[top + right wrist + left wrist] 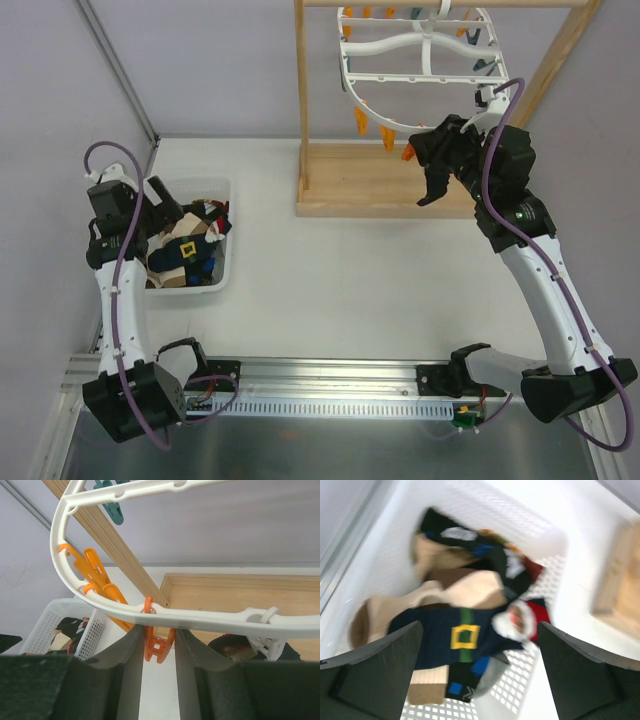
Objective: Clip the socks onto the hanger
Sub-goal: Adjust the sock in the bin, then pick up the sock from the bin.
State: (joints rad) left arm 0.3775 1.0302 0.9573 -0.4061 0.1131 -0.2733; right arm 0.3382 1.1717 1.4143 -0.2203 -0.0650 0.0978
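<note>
My left gripper should next close on the end [227, 227] [548, 619] by Santa's red hat of the navy sock that has the yellow square.
The socks [185, 250] lie piled in a white basket at the left. In the left wrist view a navy sock with a yellow square [445, 635] lies on top, among tan and black ones. My left gripper [150, 215] hovers over the pile, open and empty, its fingers [385, 670] wide apart. The white hanger [420, 50] hangs from the wooden stand at the back. My right gripper [418, 160] is at the hanger's lower rim [210, 616], shut on an orange peg [159, 647] that hangs between its fingers [127, 655].
The white basket [228, 240] stands at the left, also showing in the right wrist view [50, 625]. The wooden stand's base [380, 180] lies under the hanger. More orange pegs [97, 577] and a teal one [112, 510] hang on the rim.
</note>
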